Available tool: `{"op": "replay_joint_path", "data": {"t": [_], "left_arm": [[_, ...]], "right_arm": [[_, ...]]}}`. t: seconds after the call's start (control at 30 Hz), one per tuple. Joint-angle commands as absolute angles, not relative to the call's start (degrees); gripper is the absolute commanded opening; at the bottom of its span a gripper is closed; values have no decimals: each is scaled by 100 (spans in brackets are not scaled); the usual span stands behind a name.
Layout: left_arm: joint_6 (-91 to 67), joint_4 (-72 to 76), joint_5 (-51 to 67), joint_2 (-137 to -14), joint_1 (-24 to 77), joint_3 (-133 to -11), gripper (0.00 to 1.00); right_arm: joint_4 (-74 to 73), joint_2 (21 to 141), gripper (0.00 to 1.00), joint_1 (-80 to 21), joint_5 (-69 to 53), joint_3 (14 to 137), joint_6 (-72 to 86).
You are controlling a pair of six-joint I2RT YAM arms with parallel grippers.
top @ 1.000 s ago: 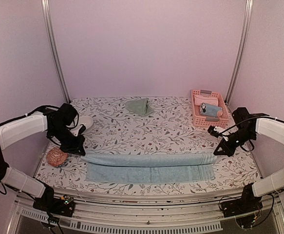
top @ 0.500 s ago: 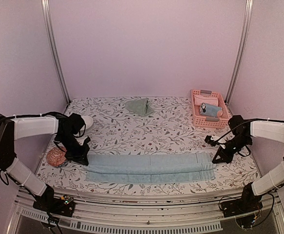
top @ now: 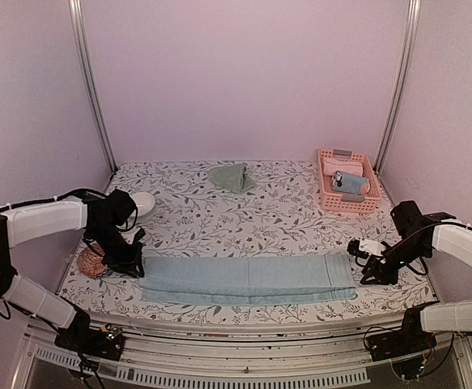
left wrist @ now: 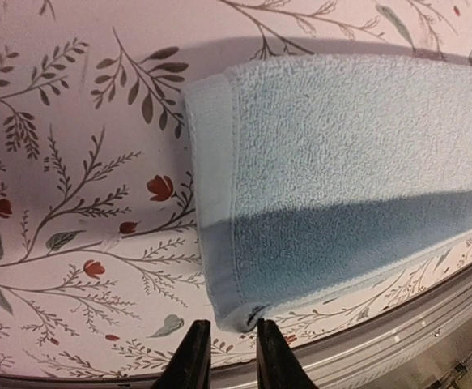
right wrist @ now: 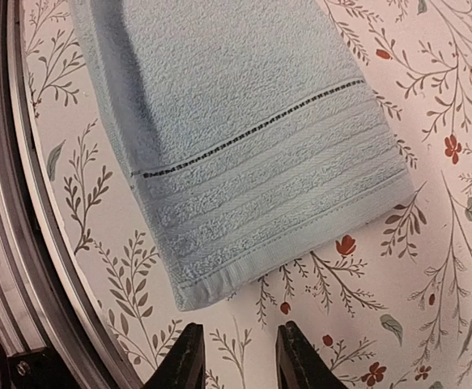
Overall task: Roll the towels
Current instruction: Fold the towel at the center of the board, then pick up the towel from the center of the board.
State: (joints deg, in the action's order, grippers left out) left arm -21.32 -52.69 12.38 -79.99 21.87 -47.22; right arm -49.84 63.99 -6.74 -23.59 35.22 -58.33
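Observation:
My right gripper is going to close on the hemmed end (top: 353, 279) (right wrist: 240, 275) of the light blue towel, which is the end farthest away from the orange netted ball.
A light blue towel (top: 248, 279) lies flat along the near part of the table, folded lengthwise into a long strip. My left gripper (top: 133, 266) sits low at its left end. In the left wrist view the jaws (left wrist: 229, 328) stand slightly apart, and the towel's (left wrist: 341, 178) near corner lies just ahead of the tips, not between them. My right gripper (top: 363, 271) is at the strip's right end. In its wrist view it is open (right wrist: 240, 328), a little short of the hemmed towel end (right wrist: 252, 146). A sage-green towel (top: 230, 177) lies bunched at the back.
A pink slatted basket (top: 346, 209) at the back right holds rolled cloths. An orange netted ball (top: 92, 261) lies just left of my left gripper, and a white round object (top: 144, 201) behind it. The metal front rail (right wrist: 9, 203) runs close along the towel's near edge.
Both grippers carried the towel's raised long edge toward the near side and down, laying it as a narrower strip. Then both opened and let go of the ends.

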Motion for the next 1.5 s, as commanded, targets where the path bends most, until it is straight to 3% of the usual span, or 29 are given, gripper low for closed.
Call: {"op": "replay_joint_path", "data": {"t": [0.0,0.3,0.6,0.83,1.13,1.37,1.47], "left_arm": [[-2238,-5569,1030,-7449,2250,-4870,24],[-2078,-4988,575,-8188,2250,-5541,25],[-2023,-3965,964,-9102,2250,-5589,9],[-1994,-3743,556,-9590,2246,-5433,6],[-2212,-3552,492,-10002,2237,-5343,2],[-2503,-3226,756,-10089,2479,-5781,3],[-2519,-3229,585,-10037,2646,-6099,4]], "right_arm": [[-5290,5984,31,-703,-2345,3664,-6358],[-4437,7787,28,-708,-2850,4826,-4736],[-4094,9049,21,-898,-2657,5320,-4062],[-3954,9728,20,-1201,-2422,5415,-3797],[-3379,10303,20,-1083,-529,5498,-3274],[-3288,10583,20,-783,76,6151,-3762],[-3893,10663,20,-782,-223,6791,-3654]]}}
